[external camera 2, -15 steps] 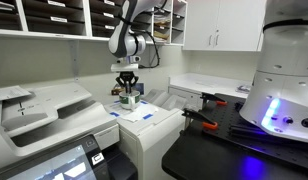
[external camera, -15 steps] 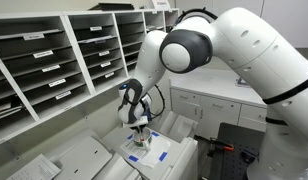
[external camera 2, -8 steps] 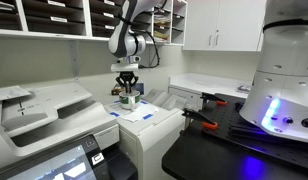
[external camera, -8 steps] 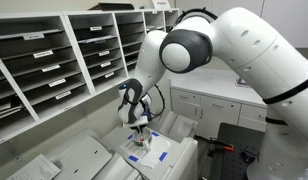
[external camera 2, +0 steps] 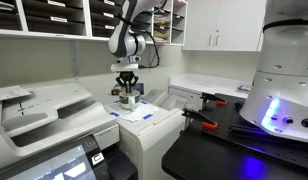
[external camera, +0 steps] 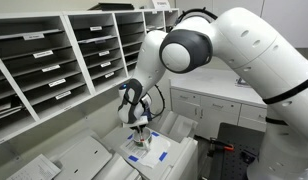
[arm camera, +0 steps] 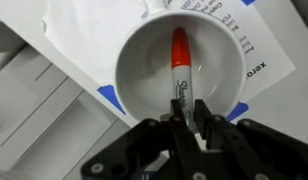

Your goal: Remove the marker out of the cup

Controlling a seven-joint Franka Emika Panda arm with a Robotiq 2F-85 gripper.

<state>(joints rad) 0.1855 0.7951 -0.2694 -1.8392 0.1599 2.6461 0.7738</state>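
Observation:
My gripper should open, go down farther into the cup and close around the marker's body (arm camera: 182,84) before lifting, because its fingers are too shallow at the marker's upper end.
In the wrist view a red-capped Sharpie marker (arm camera: 180,70) stands inside a white cup (arm camera: 144,70) seen from above. My gripper (arm camera: 183,118) is right over the cup, and its two fingers are shut above the marker, not holding it. In both exterior views the gripper (external camera: 140,130) (external camera 2: 126,92) hangs straight down over the small cup (external camera: 142,140) (external camera 2: 128,101), which stands on a white sheet with blue patches on a printer top. The marker itself is too small to make out there.
The cup stands on a white paper with blue marks (arm camera: 84,40) (external camera 2: 144,114) on a large printer (external camera 2: 54,115). Mail-sorter shelves (external camera: 54,60) stand behind. A dark counter with a tool (external camera 2: 199,120) and a white rounded device (external camera 2: 284,90) lies beside it.

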